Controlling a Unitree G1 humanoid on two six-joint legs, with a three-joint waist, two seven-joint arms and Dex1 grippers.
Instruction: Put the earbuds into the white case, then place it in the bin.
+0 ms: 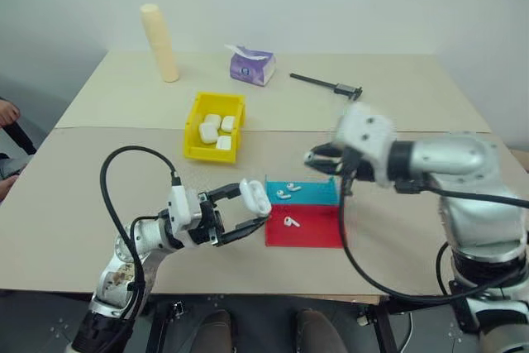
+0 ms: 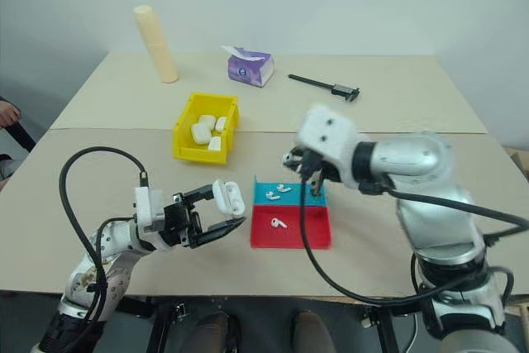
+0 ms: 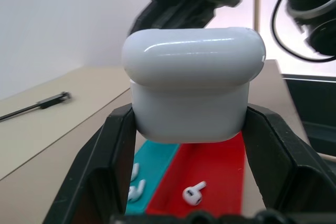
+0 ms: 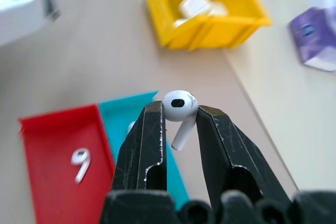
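The earbud, which hangs above the teal tray now, will be let go by my right gripper inside the white case [image 1: 257, 198] that my left gripper holds beside the teal tray.
My left gripper [image 1: 246, 214] is shut on the white case [image 1: 254, 197], holding it above the table just left of the trays; the left wrist view shows the case [image 3: 193, 85] upright between the fingers. My right gripper [image 1: 317, 157] hovers above the teal tray [image 1: 318, 196] and is shut on one earbud [image 4: 179, 107], stem hanging down. Two more earbuds [image 1: 288, 191] lie in the teal tray, and one [image 1: 291, 221] lies in the red tray [image 1: 318, 236]. The yellow bin [image 1: 208, 154] stands behind, with several white cases inside.
A stack of cream cups [image 1: 159, 43], a purple tissue pack [image 1: 251, 65] and a black caliper [image 1: 326, 84] sit at the table's back. A person's hand [image 1: 7, 112] shows at the left edge. My left arm's black cable [image 1: 124, 163] loops over the table.
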